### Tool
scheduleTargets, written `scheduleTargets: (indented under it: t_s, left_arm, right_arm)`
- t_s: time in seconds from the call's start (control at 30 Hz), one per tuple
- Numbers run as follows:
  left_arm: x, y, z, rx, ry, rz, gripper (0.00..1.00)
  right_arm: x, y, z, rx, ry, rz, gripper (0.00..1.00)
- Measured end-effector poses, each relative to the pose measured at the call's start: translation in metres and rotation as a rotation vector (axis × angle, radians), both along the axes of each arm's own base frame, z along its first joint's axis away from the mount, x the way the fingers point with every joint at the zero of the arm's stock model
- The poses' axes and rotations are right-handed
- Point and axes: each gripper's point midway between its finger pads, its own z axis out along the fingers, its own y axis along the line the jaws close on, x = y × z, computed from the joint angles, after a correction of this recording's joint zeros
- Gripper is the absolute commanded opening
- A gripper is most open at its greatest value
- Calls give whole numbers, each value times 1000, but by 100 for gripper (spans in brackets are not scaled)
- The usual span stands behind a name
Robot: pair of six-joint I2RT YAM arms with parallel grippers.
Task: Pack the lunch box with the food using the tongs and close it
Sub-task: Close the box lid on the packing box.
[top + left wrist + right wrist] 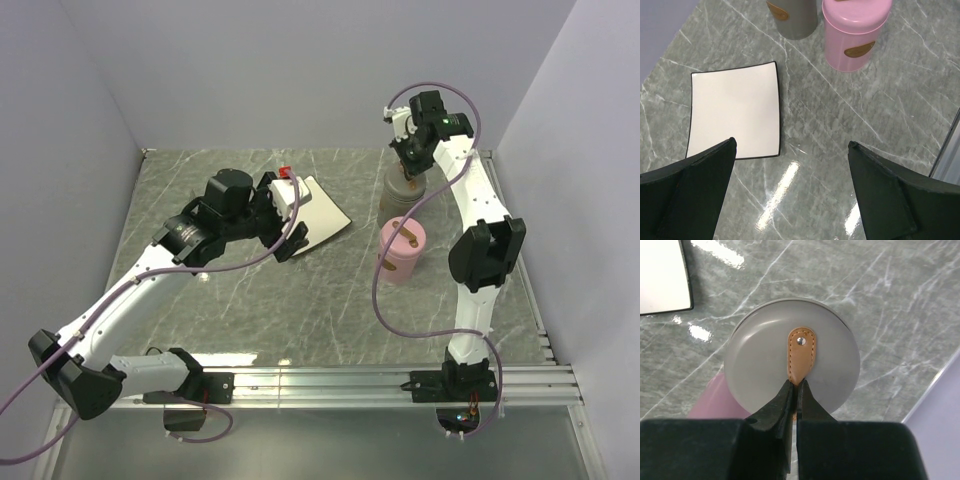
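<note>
I should use my right gripper to set the grey lid down on the rim of the grey tin (405,189), closing it.
The food and the tongs show in no view. The white square plate (322,215) (735,112) lies bare. Two round lunch box tins stand at the right: a grey one (396,198) (792,17) and a pink one (402,250) (855,30). My right gripper (408,165) (797,384) is above the grey tin, shut on the tan leather strap (801,352) of its grey lid (760,360). I cannot tell if the lid is lifted. My left gripper (290,215) (791,142) hangs open over bare table beside the plate's near edge, holding nothing.
The plate's corner (662,275) shows left of the grey tin in the right wrist view, and the pink tin (715,397) peeks from under the lid. A metal rail (380,380) runs along the table's near edge. Walls close in the back and both sides.
</note>
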Motion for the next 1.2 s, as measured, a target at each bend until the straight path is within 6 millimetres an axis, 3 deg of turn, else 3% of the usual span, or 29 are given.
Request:
scheduleTargets:
  t_s: [0.33, 1.2]
  left_arm:
    - [2, -1, -5, 9, 12, 1, 99]
    - [2, -1, -6, 12, 17, 1, 99]
  right_arm:
    - [0, 6, -8, 28, 24, 18, 0]
    - [-8, -4, -7, 0, 55, 1, 0]
